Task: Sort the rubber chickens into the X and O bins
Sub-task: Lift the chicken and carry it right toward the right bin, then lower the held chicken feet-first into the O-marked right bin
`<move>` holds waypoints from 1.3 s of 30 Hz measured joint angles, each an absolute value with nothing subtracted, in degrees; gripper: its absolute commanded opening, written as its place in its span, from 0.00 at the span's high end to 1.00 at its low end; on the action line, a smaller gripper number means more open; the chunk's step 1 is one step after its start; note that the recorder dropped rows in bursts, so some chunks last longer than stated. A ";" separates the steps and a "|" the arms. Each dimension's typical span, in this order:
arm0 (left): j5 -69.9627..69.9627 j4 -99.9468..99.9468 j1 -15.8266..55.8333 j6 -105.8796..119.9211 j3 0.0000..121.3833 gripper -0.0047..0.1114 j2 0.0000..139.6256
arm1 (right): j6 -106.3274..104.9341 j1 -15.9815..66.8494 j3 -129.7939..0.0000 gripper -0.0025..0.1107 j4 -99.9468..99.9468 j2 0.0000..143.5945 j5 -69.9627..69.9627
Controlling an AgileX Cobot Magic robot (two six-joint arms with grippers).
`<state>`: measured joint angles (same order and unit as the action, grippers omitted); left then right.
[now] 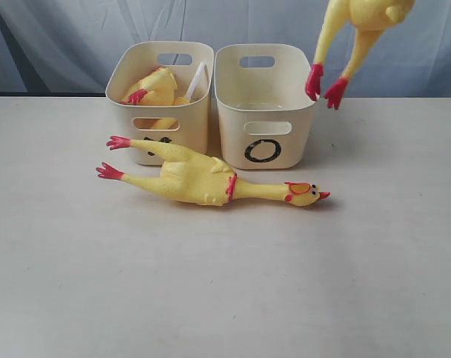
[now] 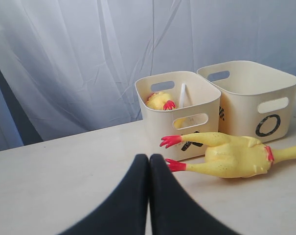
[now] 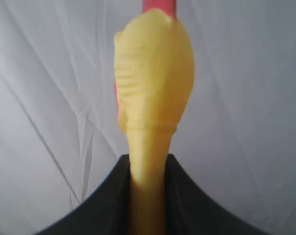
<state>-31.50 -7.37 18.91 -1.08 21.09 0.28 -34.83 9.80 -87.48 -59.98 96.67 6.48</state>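
Note:
My right gripper will let go of the hanging chicken inside the empty O bin (image 1: 257, 80), feet down behind the bin's front handle slot.
A large rubber chicken (image 1: 203, 179) lies on its side on the table in front of both bins, head to the right; the left wrist view shows its body (image 2: 236, 156). The X bin (image 1: 159, 97) holds a smaller chicken (image 1: 152, 88). Beside it, the O bin (image 1: 264, 104) shows nothing inside. A third chicken (image 1: 355, 37) hangs feet down in the air above the O bin's right side, and my right gripper (image 3: 148, 166) is shut on its neck (image 3: 148, 191). My left gripper (image 2: 148, 161) is shut on nothing, well above the table.
A pale curtain (image 1: 76, 37) hangs behind the table (image 1: 225, 298). A white stick (image 1: 197, 80) stands inside the X bin. Neither gripper shows in the exterior view.

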 measured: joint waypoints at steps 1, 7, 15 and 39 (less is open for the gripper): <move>-31.50 -7.37 18.91 -1.08 21.09 0.96 0.28 | -31.61 9.80 -87.48 0.99 -59.13 97.33 7.87; -31.50 -7.37 18.91 -1.08 21.09 0.96 0.28 | -0.60 9.80 -87.48 0.99 -37.92 102.52 20.14; -31.50 -7.37 18.91 -1.08 21.09 0.96 0.28 | 27.28 9.67 -87.48 0.99 -9.82 111.34 35.49; -31.50 -7.37 18.91 -1.08 21.09 0.96 0.28 | 41.43 10.94 -98.78 0.99 15.20 128.18 42.40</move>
<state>-31.50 -7.37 18.91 -1.08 21.09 0.28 41.43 10.94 -98.78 15.20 128.18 42.40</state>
